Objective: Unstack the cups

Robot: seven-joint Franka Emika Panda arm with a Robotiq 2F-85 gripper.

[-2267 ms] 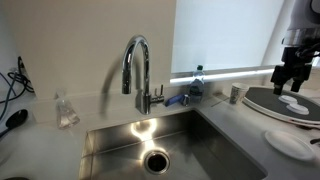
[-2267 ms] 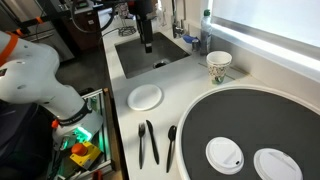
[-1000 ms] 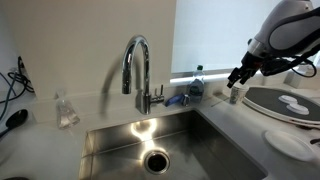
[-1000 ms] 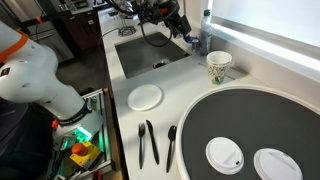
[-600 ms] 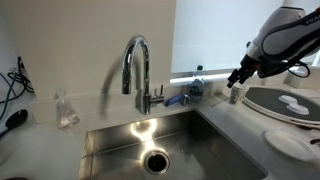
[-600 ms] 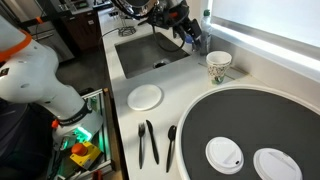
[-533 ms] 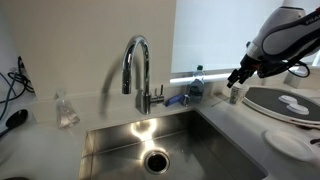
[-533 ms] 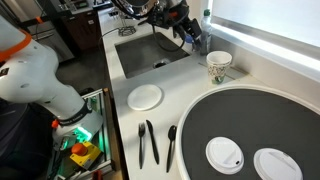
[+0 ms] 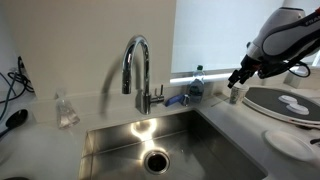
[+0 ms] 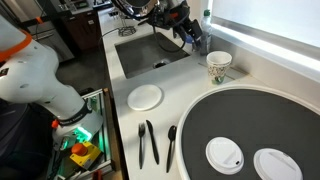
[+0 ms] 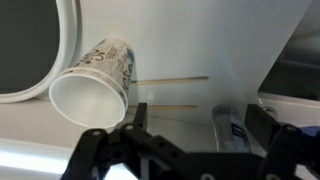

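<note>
The robot's open fingers hover over the counter beside the cups, so the gripper will move across and pinch the top cup's rim (image 11: 122, 110) before lifting that cup.
The cups show as one pale tumbler with printed marks, standing upright on the counter by the sink in both exterior views (image 9: 235, 95) (image 10: 219, 67). Two are nested. In the wrist view the tumbler (image 11: 95, 85) is at the upper left, its open mouth facing the camera. My gripper (image 9: 237, 78) (image 10: 191, 37) hovers above the counter just short of the tumbler, apart from it. In the wrist view my gripper (image 11: 200, 112) is open and empty, and a bottle (image 11: 228, 128) shows between its fingers.
A steel sink (image 9: 110, 150) with a tall chrome faucet (image 9: 137, 65) fills the middle. The bottle (image 9: 197, 80) stands behind it. A round dark mat (image 10: 250, 125) holds white lids. A white plate (image 10: 146, 96), black cutlery (image 10: 148, 140) and a clear crinkled container (image 9: 66, 110) lie about.
The arm has swung to the counter beside the bottle and tumbler. Over the last half second it has barely moved. The gripper has stayed open.
</note>
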